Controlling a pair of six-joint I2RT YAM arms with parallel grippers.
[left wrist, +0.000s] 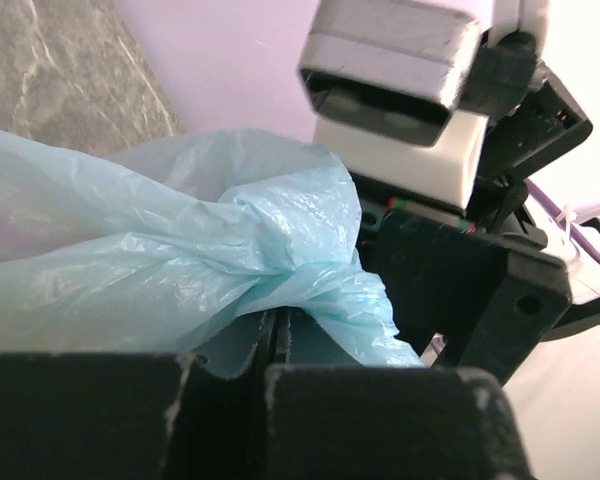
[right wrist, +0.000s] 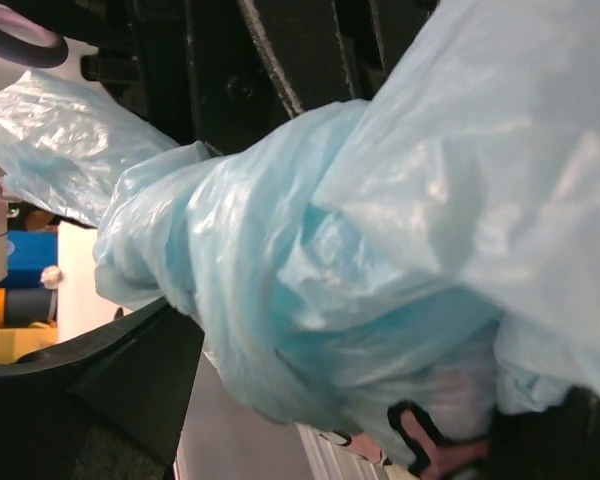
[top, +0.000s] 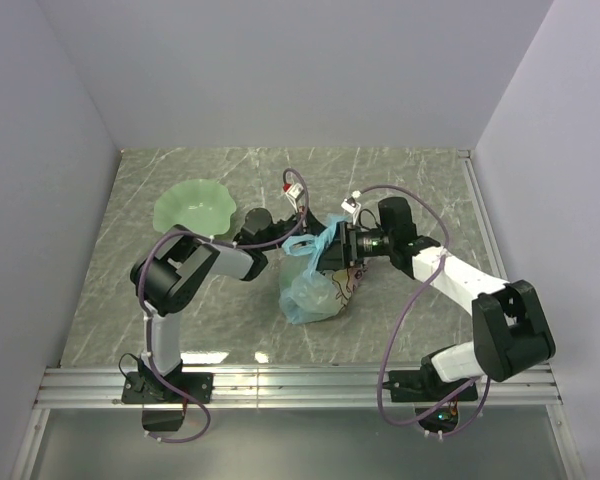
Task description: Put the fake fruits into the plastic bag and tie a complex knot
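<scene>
The thick twisted neck of the bag fills my right gripper, so I should back it off and pinch just the plastic at my left gripper's fingers (left wrist: 280, 288).
The light-blue plastic bag (top: 310, 292) sits bulging at the table's middle, its handles gathered into a twisted bunch (top: 315, 242) above it. The fake fruits are hidden; only dim coloured patches (top: 344, 284) show through the bag's right side. My left gripper (top: 298, 228) reaches in from the left and is shut on nothing, the bag's plastic (left wrist: 310, 290) wrapped around its closed fingers (left wrist: 277, 335). My right gripper (top: 328, 250) meets it from the right. Its jaws stand apart on either side of the bag's twisted neck (right wrist: 280, 270), which fills that view.
The pale green wavy-edged dish (top: 193, 206) stands behind the left arm and looks empty. Both wrists are close together over the bag, and the right arm's camera housing (left wrist: 400, 90) is right in front of the left wrist. Walls enclose the table on three sides.
</scene>
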